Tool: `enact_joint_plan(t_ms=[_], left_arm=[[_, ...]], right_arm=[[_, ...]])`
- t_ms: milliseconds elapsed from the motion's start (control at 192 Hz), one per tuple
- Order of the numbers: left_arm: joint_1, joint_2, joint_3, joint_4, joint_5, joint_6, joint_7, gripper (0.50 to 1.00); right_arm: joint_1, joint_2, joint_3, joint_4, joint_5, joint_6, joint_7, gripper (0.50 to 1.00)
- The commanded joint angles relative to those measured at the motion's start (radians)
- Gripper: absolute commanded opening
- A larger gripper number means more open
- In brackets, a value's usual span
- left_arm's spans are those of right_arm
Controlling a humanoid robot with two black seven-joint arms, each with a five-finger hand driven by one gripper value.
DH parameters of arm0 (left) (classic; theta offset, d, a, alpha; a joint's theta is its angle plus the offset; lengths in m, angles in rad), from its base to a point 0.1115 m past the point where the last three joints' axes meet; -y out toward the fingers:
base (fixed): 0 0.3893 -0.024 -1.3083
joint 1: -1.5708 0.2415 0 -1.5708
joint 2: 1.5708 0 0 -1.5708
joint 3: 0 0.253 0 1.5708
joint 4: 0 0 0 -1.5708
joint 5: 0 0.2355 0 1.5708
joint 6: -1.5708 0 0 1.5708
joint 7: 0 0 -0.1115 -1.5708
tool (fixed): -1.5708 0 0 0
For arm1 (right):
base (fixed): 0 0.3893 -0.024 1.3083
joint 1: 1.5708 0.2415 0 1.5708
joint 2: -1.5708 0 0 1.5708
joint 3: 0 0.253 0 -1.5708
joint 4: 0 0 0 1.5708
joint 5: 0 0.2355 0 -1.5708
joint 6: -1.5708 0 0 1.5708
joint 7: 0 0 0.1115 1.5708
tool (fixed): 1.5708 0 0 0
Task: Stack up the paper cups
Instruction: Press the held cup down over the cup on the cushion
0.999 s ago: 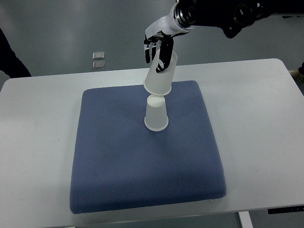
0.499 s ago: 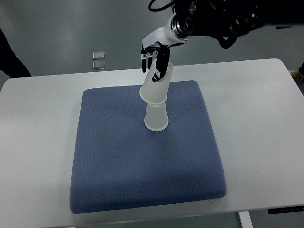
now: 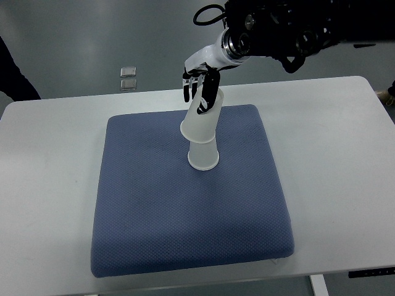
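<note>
I will release the upper white cup from my right gripper snugly over the lower white cup [image 3: 203,143] on the blue cushion.
An upside-down white paper cup [image 3: 203,156] stands on the blue cushion [image 3: 185,203] near its back middle. A second inverted white cup [image 3: 199,121] sits over its top, tilted to the right, covering the lower cup's upper half. My right hand [image 3: 199,89], white with black fingers, comes in from the upper right and grips the upper cup near its top end. No left arm shows in the picture.
The cushion lies on a white table [image 3: 345,160]. Beyond the table's far edge, two small silver floor fittings [image 3: 128,78] sit on the grey floor. A dark sleeve or garment [image 3: 12,74] shows at the left edge.
My right hand has lowered the held cup and shifted slightly left, so it now slides over the standing cup instead of hovering just above it.
</note>
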Motion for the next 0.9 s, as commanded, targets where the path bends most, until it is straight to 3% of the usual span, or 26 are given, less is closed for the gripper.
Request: enact_joint_plan(t_ms=[0, 895], left_arm=[[0.0, 0.0, 0.0, 0.0, 0.0, 0.0, 0.0, 1.0], [0.0, 0.0, 0.002, 0.0, 0.0, 0.0, 0.0, 1.0]], right_arm=[[-0.01, 0.0, 0.0, -0.001, -0.001, -0.005, 0.0, 0.709], [0.001, 0.0, -0.005, -0.001, -0.007, 0.001, 0.0, 0.711]])
